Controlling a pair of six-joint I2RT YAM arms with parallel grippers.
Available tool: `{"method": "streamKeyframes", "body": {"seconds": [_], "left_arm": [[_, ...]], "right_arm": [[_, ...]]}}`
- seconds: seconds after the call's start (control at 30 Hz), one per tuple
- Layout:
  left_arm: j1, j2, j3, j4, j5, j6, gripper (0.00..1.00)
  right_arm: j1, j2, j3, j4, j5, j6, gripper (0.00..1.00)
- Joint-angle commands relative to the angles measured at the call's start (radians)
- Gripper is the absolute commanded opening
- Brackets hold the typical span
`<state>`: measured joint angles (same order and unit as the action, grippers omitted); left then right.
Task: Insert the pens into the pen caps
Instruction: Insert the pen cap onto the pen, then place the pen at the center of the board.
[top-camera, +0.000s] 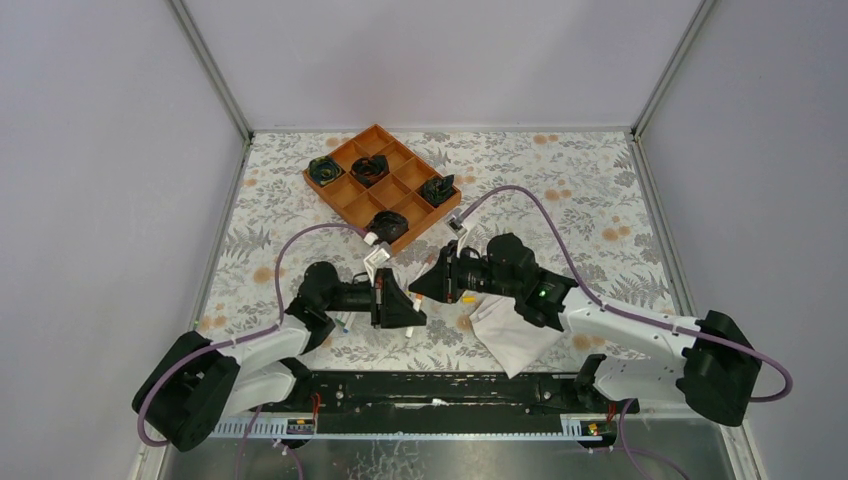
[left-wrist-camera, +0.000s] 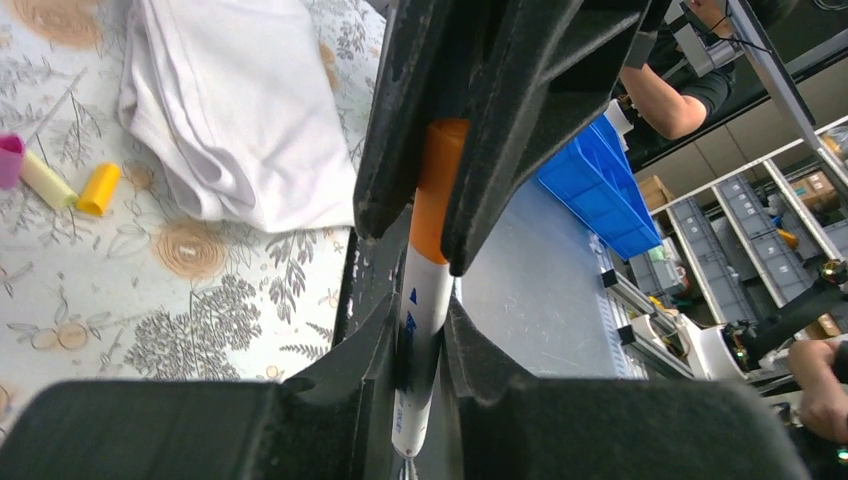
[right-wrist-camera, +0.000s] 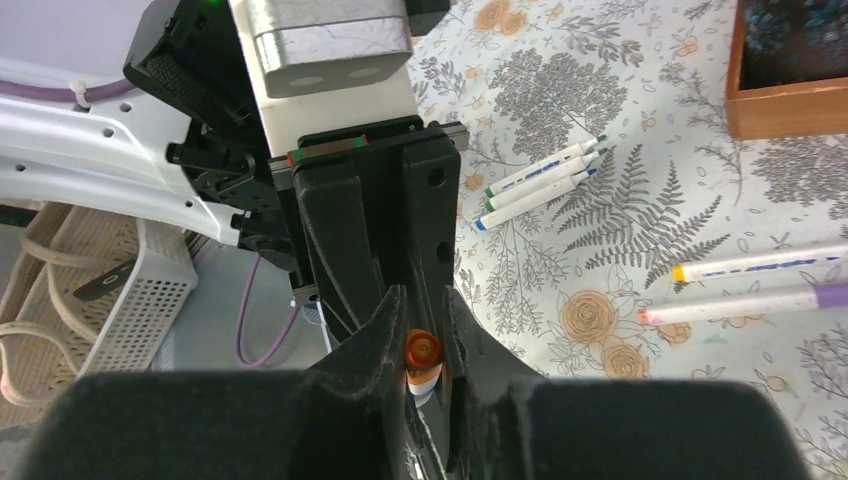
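Note:
The robot's left gripper will set the orange-capped pen down on the floral tabletop (top-camera: 454, 308) (left-wrist-camera: 104, 260) next to the loose yellow cap.
A white-barrelled pen (left-wrist-camera: 420, 330) is held nearly level between the fingers of my left gripper (left-wrist-camera: 415, 320), which is shut on its barrel. An orange pen cap (left-wrist-camera: 440, 190) covers the pen's far end. My right gripper (right-wrist-camera: 424, 330) is shut on that cap (right-wrist-camera: 423, 352), which shows end-on between its fingers. In the top view the two grippers (top-camera: 400, 305) (top-camera: 432, 283) meet nose to nose above the table's near middle. Loose caps lie by the cloth: a yellow one (left-wrist-camera: 98, 188), a pale yellow one (left-wrist-camera: 45, 180) and a magenta one (left-wrist-camera: 10, 160).
Three pens (right-wrist-camera: 540, 180) lie side by side on the floral tabletop, with a yellow-tipped pen (right-wrist-camera: 760, 265) and a pink-tipped pen (right-wrist-camera: 740, 303) further right. A folded white cloth (top-camera: 515, 335) lies under the right arm. An orange compartment tray (top-camera: 352, 202) holding dark objects stands behind.

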<state>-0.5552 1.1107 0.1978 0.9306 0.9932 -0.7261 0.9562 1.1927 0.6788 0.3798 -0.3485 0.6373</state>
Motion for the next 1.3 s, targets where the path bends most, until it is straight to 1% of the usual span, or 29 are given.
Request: {"method": "streamKeyframes", "body": {"seconds": [0.0, 0.03, 0.07, 0.13, 0.17, 0.27, 0.3, 0.37, 0.4, 0.43, 0.53, 0.63, 0.73, 0.9, 0.97, 1.13, 1.27], "left_arm": [[0.088, -0.034, 0.117, 0.037, -0.319, 0.045, 0.0], [0.089, -0.043, 0.109, 0.019, -0.325, 0.057, 0.0], [0.089, -0.052, 0.103, -0.002, -0.334, 0.068, 0.0], [0.087, -0.07, 0.099, -0.06, -0.346, 0.092, 0.0], [0.086, -0.08, 0.095, -0.08, -0.351, 0.1, 0.0], [0.082, -0.113, 0.08, -0.119, -0.349, 0.111, 0.0], [0.078, -0.125, 0.075, -0.133, -0.345, 0.111, 0.0], [0.069, -0.156, 0.066, -0.173, -0.34, 0.117, 0.0], [0.062, -0.172, 0.063, -0.2, -0.343, 0.121, 0.0], [0.054, -0.187, 0.063, -0.228, -0.348, 0.128, 0.0], [0.024, -0.222, 0.077, -0.355, -0.379, 0.156, 0.0], [-0.01, -0.238, 0.106, -0.471, -0.433, 0.166, 0.0], [-0.044, -0.241, 0.153, -0.625, -0.506, 0.176, 0.0], [-0.108, -0.215, 0.258, -0.902, -0.657, 0.218, 0.0], [-0.131, -0.176, 0.301, -0.985, -0.723, 0.226, 0.0], [-0.168, -0.018, 0.409, -1.131, -0.79, 0.237, 0.0], [-0.206, 0.126, 0.497, -1.19, -0.836, 0.256, 0.0]], "right_arm": [[0.133, -0.064, 0.044, -0.432, -0.249, 0.003, 0.0], [0.133, -0.081, 0.059, -0.444, -0.212, 0.01, 0.01], [0.133, -0.097, 0.069, -0.448, -0.175, 0.019, 0.05], [0.132, -0.117, 0.106, -0.478, -0.109, 0.023, 0.17], [0.131, -0.121, 0.123, -0.492, -0.082, 0.021, 0.24], [0.133, -0.125, 0.173, -0.538, -0.03, -0.022, 0.52], [0.132, -0.128, 0.19, -0.558, -0.006, -0.042, 0.59], [0.132, -0.146, 0.22, -0.588, 0.062, -0.075, 0.68], [0.131, -0.16, 0.235, -0.602, 0.095, -0.087, 0.77], [0.132, -0.176, 0.261, -0.626, 0.138, -0.098, 0.81], [0.133, -0.213, 0.326, -0.696, 0.262, -0.113, 0.84], [0.132, -0.26, 0.358, -0.754, 0.372, -0.122, 0.88], [0.13, -0.308, 0.364, -0.816, 0.481, -0.137, 0.93], [0.114, -0.372, 0.344, -0.894, 0.604, -0.149, 0.95], [0.108, -0.389, 0.325, -0.917, 0.655, -0.15, 0.96], [0.095, -0.41, 0.263, -0.944, 0.746, -0.147, 0.96], [0.093, -0.447, 0.212, -0.95, 0.794, -0.106, 0.96]]}}
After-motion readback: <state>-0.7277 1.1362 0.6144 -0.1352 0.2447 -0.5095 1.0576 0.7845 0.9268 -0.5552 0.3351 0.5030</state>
